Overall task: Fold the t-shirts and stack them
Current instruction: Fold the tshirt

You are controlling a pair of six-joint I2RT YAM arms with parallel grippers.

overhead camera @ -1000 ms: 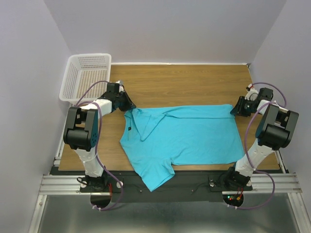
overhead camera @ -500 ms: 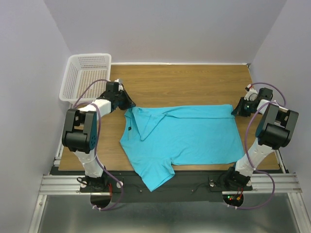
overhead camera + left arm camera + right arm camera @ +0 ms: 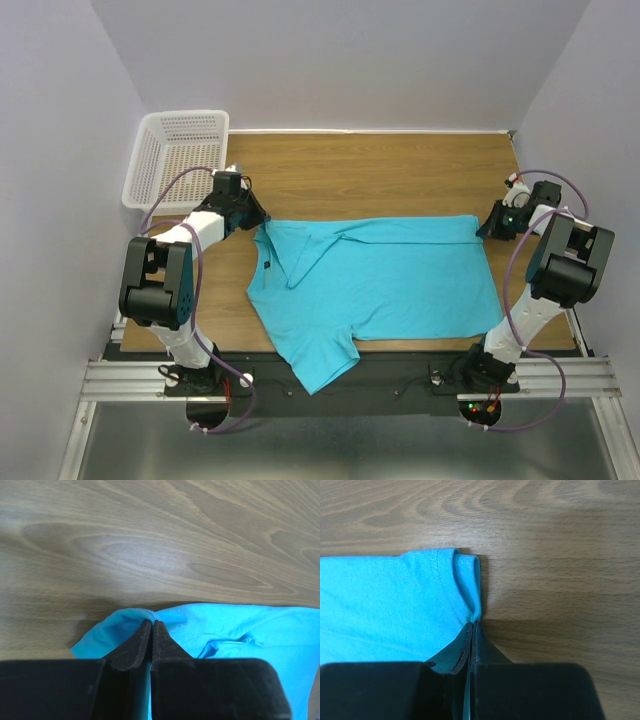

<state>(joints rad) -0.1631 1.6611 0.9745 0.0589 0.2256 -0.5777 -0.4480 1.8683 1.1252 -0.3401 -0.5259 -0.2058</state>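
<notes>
The t-shirt corner's loose flap sticks out past my left gripper's pinch, so I need to open and grip nearer the corner's end (image 3: 124, 616).
A turquoise t-shirt (image 3: 375, 275) lies spread flat across the wooden table, one sleeve hanging over the near edge. My left gripper (image 3: 259, 223) is shut on the shirt's far-left corner near the collar; in the left wrist view its gripper (image 3: 151, 623) pinches a fold of the blue cloth (image 3: 225, 625). My right gripper (image 3: 486, 228) is shut on the far-right hem corner; in the right wrist view its gripper (image 3: 472, 625) clamps the rolled hem of the t-shirt (image 3: 395, 605).
A white mesh basket (image 3: 178, 157) stands at the table's far-left corner, just behind the left arm. Bare wood (image 3: 380, 170) stretches behind the shirt to the back wall. Side walls stand close to both arms.
The right gripper closed onto the hem corner. The left arm shifted slightly, its elbow swinging left, while it kept its hold on the cloth.
</notes>
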